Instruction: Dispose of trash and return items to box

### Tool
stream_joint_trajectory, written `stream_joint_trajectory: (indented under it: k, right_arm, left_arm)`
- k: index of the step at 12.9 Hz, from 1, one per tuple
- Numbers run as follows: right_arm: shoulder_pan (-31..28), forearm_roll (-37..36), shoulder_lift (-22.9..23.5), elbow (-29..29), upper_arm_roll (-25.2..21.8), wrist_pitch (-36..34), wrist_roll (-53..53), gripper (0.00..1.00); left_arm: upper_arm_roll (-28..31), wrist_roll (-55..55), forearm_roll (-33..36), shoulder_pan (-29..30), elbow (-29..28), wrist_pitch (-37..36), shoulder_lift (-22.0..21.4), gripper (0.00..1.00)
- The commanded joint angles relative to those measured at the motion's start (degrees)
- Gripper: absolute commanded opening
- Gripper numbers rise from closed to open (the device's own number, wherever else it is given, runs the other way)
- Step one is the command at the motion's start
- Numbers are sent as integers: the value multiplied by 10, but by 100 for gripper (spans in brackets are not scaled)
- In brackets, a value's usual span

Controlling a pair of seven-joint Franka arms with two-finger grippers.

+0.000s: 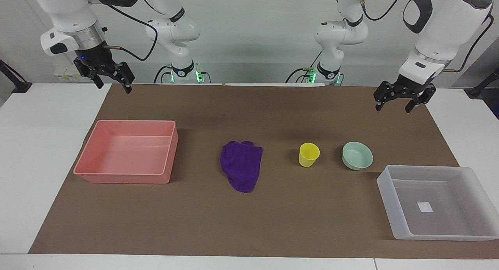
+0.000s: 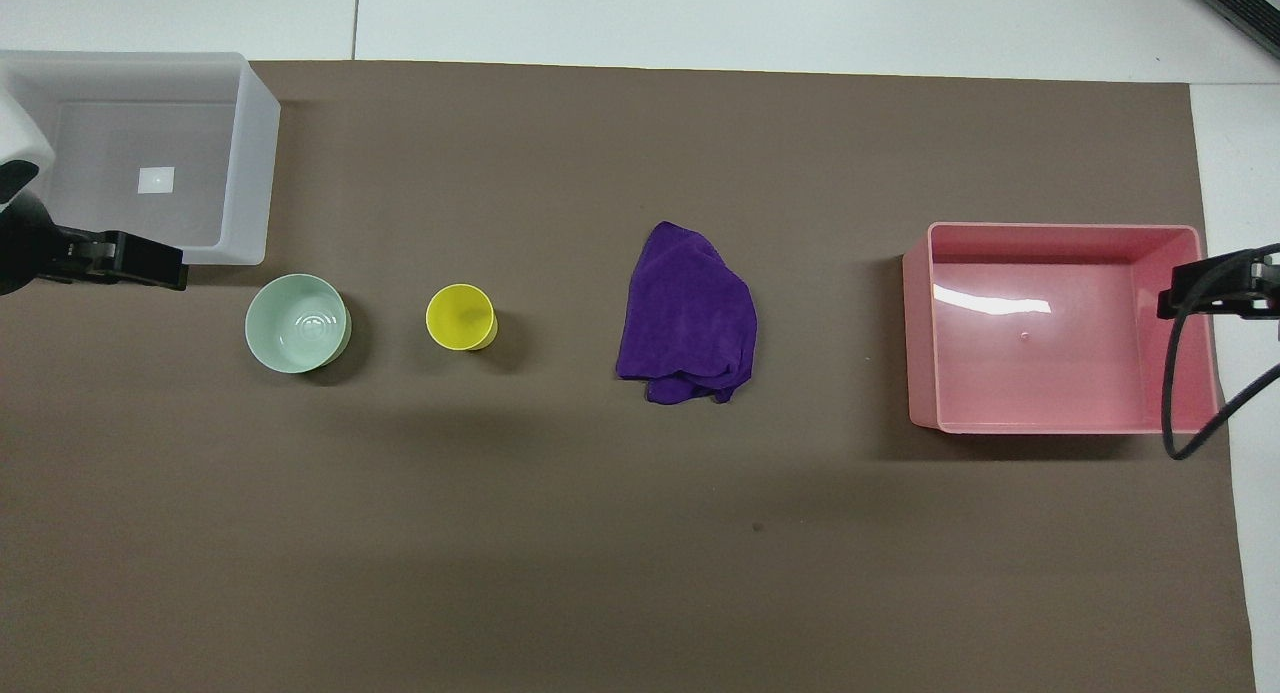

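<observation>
Next, I move my left gripper to the mint-green bowl and grip the bowl's rim (image 2: 248,321) farthest from the yellow cup.
The deep-purple rag (image 1: 241,165) (image 2: 690,315) lies crumpled in the middle of the brown mat. The yellow cup (image 1: 309,154) (image 2: 461,317) stands upright beside it, toward the left arm's end. The mint-green bowl (image 1: 357,155) (image 2: 297,323) stands beside the cup, further toward that end. The translucent box (image 1: 390,192) (image 2: 255,163) sits at the left arm's end, farther from the robots than the bowl, with only its white label in it. My left gripper (image 1: 403,99) (image 2: 150,263) hangs open and empty, raised over the mat's edge at its end. My right gripper (image 1: 113,78) (image 2: 1195,291) hangs open and empty, raised at its end.
A pink rectangular tray (image 1: 87,155) (image 2: 920,323) sits at the right arm's end of the mat (image 1: 234,223), with nothing in it. White table surface surrounds the mat. A black cable (image 2: 1175,393) hangs from the right arm over the pink tray's edge.
</observation>
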Motion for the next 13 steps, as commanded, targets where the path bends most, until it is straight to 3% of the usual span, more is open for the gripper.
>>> stream_joint_trajectory:
  k: [1, 8, 13]
  right_arm:
    - [2, 9, -13, -15, -3, 2, -4, 100]
    - [2, 9, -14, -15, -3, 2, -4, 100]
    - [2, 9, -13, -15, -3, 2, -5, 100]
  left_arm:
    - [-2, 5, 11, 4, -8, -2, -9, 100]
    - [-2, 1, 11, 0, -8, -10, -11, 100]
    - [3, 3, 11, 13, -21, 27, -10, 100]
